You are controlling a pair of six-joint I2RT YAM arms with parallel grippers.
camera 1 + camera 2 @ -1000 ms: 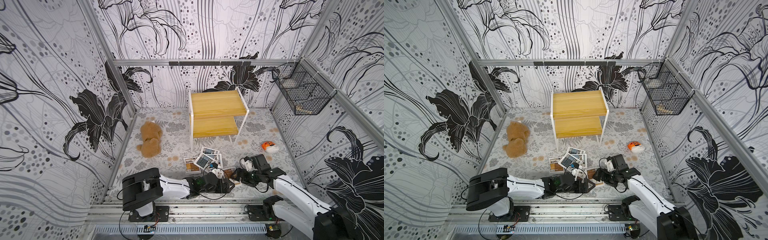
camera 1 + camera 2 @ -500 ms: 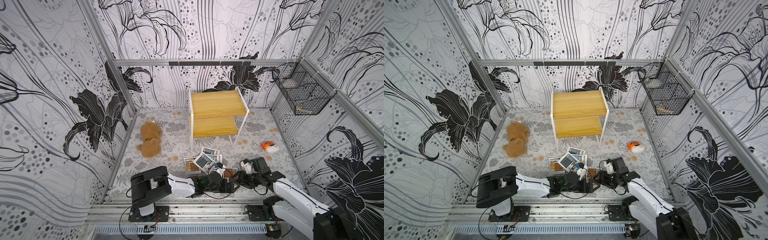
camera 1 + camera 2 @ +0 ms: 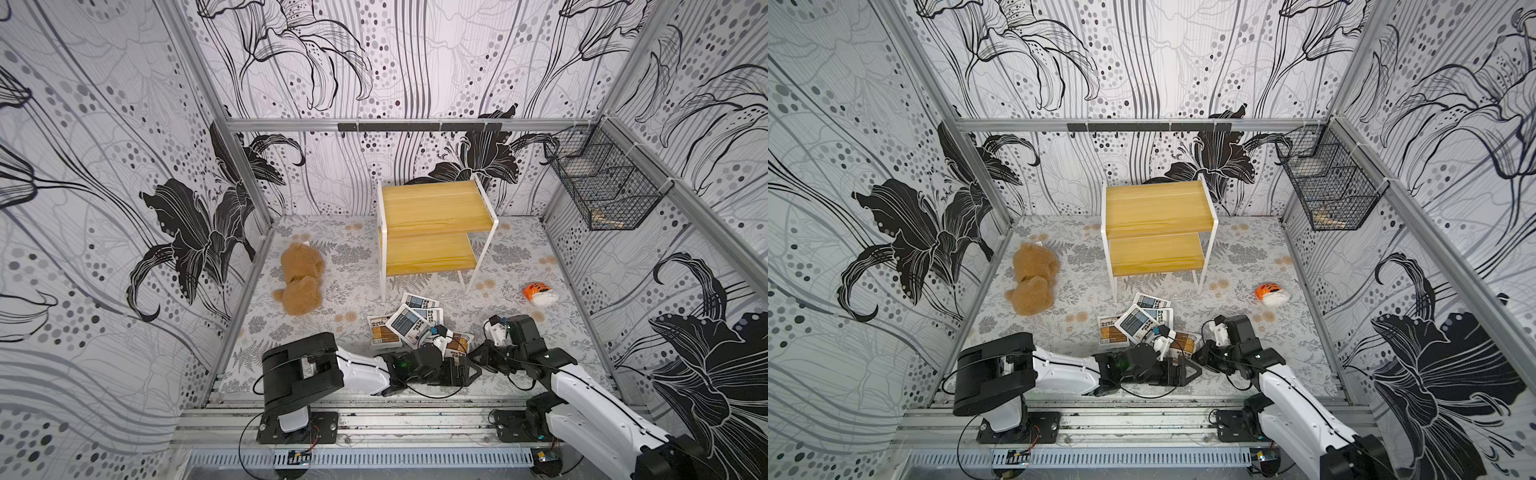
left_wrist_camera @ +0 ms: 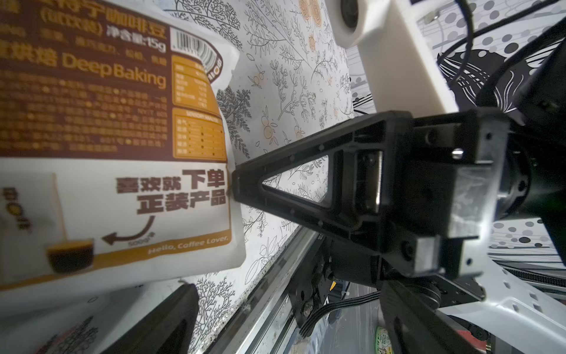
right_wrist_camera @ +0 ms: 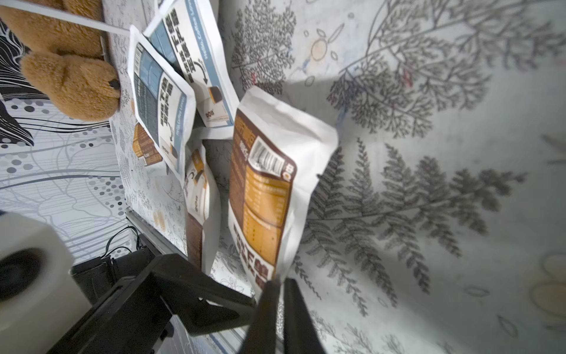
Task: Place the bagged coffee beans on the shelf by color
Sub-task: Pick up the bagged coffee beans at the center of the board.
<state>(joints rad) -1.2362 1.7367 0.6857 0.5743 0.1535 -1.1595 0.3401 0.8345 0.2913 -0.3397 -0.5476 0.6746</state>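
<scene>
My right gripper's fingers are only just catching the brown-orange bag's white edge, so my left gripper will back off and my right gripper will grip deeper on the print (image 4: pixel 206 192).
A brown-orange bag of coffee beans (image 5: pixel 269 190) stands tilted on the floor, and my right gripper (image 5: pixel 277 303) is shut on its white edge. In the left wrist view the same bag (image 4: pixel 122 171) shows with the right gripper's tip against its side. My left gripper (image 4: pixel 284 291) is open just beside it, one finger (image 4: pixel 165 318) lying under the bag's corner and gripping nothing. In both top views the two grippers (image 3: pixel 461 368) (image 3: pixel 478 358) meet at this bag (image 3: pixel 1185 343). More bags, grey-blue (image 3: pixel 409 324) and brown-orange (image 3: pixel 380 334), lie piled in front of the yellow two-tier shelf (image 3: pixel 432 216), whose boards are bare.
A brown plush bear (image 3: pixel 299 278) lies at the left of the floor. A small orange-and-white toy (image 3: pixel 538 293) sits at the right. A black wire basket (image 3: pixel 602 187) hangs on the right wall. The metal rail (image 3: pixel 374 411) runs along the front edge.
My right gripper has stayed at the brown-orange bag and shut on its edge. The left arm has swung so its open gripper sits a little further right.
</scene>
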